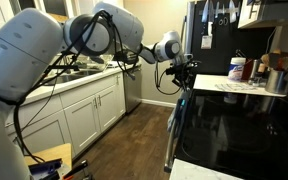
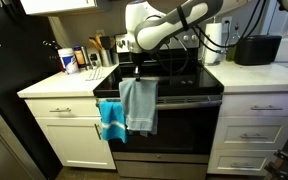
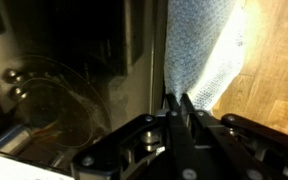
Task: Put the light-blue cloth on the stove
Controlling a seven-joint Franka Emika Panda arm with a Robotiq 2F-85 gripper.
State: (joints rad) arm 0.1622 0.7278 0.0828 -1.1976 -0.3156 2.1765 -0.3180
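I should use my gripper to set the light-blue cloth down on the black glass top, beside the counter [image 1: 231,117] with the jars.
A pale light-blue cloth [image 2: 139,105] hangs in front of the oven door, its top edge pinched in my gripper [image 2: 137,73]. In the wrist view the gripper fingers [image 3: 175,103] are shut on the cloth's woven edge [image 3: 201,45]. In an exterior view the cloth [image 1: 172,125] shows edge-on, hanging below the gripper [image 1: 182,74] at the stove's front edge. The stove has a black glass top, seen in both exterior views [image 1: 234,120] [image 2: 174,80], and the gripper sits at its front edge, a bit left of centre.
A brighter turquoise cloth [image 2: 111,120] hangs next to the held one on the oven front. Bottles and jars [image 2: 76,60] stand on the counter beside the stove. A paper-towel roll [image 2: 216,40] and black appliance [image 2: 256,48] stand behind. White cabinets [image 1: 94,110] and a sink counter line the wall.
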